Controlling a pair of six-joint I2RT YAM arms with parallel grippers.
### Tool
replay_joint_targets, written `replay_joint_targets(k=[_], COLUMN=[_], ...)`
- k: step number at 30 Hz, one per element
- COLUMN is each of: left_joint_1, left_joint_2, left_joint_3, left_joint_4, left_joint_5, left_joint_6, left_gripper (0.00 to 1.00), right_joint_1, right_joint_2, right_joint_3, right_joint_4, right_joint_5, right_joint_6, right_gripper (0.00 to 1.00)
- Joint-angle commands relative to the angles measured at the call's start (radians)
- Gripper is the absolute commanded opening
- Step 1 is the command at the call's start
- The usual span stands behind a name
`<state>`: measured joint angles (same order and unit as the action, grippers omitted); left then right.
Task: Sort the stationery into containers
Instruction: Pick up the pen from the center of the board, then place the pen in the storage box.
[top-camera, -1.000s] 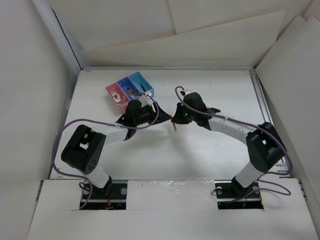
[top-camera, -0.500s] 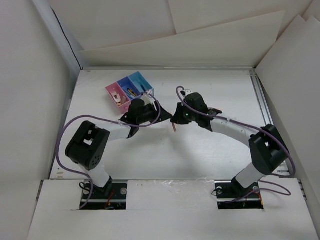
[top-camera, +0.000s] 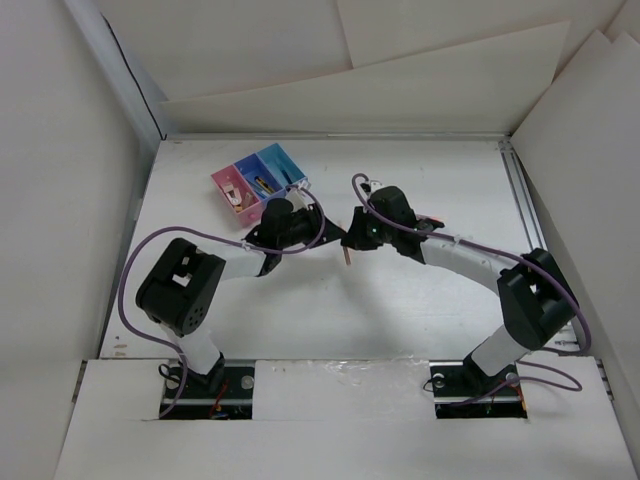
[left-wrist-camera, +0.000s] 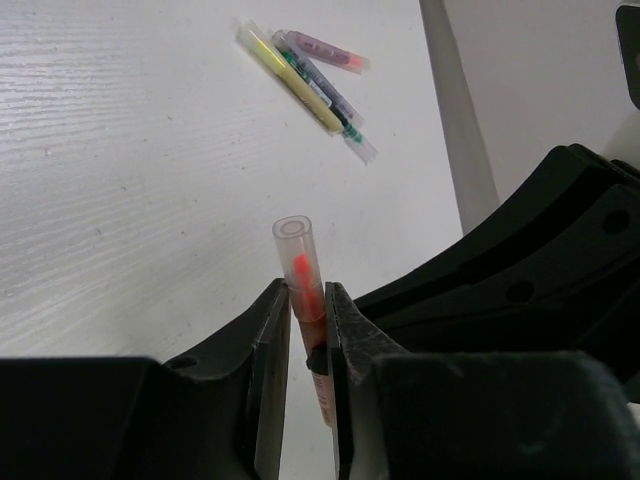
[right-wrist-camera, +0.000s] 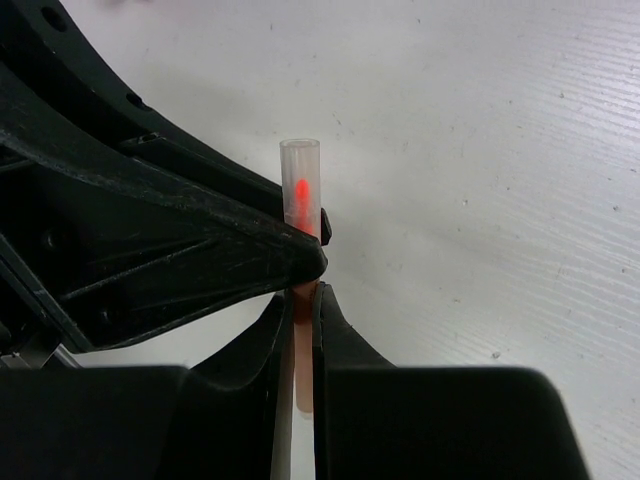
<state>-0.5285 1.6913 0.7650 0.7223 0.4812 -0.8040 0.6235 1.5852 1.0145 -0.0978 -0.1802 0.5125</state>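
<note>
Next, I let go of the pink-red pen, still over the table's middle, with my left gripper in the light blue container (top-camera: 278, 173), against the side of the dark blue container.
A pink-red pen (top-camera: 346, 252) with a clear cap hangs over the table's middle, between both grippers. In the left wrist view my left gripper (left-wrist-camera: 303, 297) has its jaws pressed on both sides of the pen (left-wrist-camera: 299, 262). In the right wrist view my right gripper (right-wrist-camera: 298, 303) is shut on the same pen (right-wrist-camera: 300, 185), and a left finger (right-wrist-camera: 230, 255) crosses in front of it. The joined pink (top-camera: 230, 190), dark blue (top-camera: 253, 178) and light blue (top-camera: 283, 165) containers stand at the back left and hold small items.
A yellow pen (left-wrist-camera: 287, 77), a pale blue-grey pen (left-wrist-camera: 332, 100) and a pinkish pen (left-wrist-camera: 322, 47) lie together on the white table beyond my left gripper. The right arm's black body (left-wrist-camera: 540, 270) fills the right of the left wrist view. White walls ring the table.
My left gripper has reached right to the pen that my right gripper holds, and its jaws now press on it. The right gripper and pen shifted slightly.
</note>
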Motion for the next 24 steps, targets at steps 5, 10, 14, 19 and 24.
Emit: replay_joint_targets(k=[5,10,14,19,24], left_joint_1=[-0.002,0.041,0.135,0.265,0.347], left_joint_2=[-0.013,-0.001,0.033,0.097,0.208], left_joint_3=[0.08,0.151,0.299,0.44,0.62], left_joint_4=[0.005,-0.05,-0.161,-0.211,-0.368], left_joint_5=[-0.029,-0.059,-0.153,-0.191,-0.289], left_joint_6=[0.011,0.02,0.045,0.032,0.052], left_gripper=[0.0,0.0,0.0,0.0,0.0], right_joint_1=[0.01,-0.008,-0.019,-0.053,-0.094], right_joint_2=[-0.046,-0.108,-0.189,-0.228,-0.228], right_joint_3=[0.002,-0.03,-0.062,-0.102,-0.113], right_joint_4=[0.053,0.053,0.076,0.099,0.099], right_joint_5=[-0.025,-0.025,-0.002,0.01,0.031], right_joint_6=[-0.002,-0.002,-0.002,0.027,0.055], right_gripper=[0.36,0.49,0.5,0.51,0.51])
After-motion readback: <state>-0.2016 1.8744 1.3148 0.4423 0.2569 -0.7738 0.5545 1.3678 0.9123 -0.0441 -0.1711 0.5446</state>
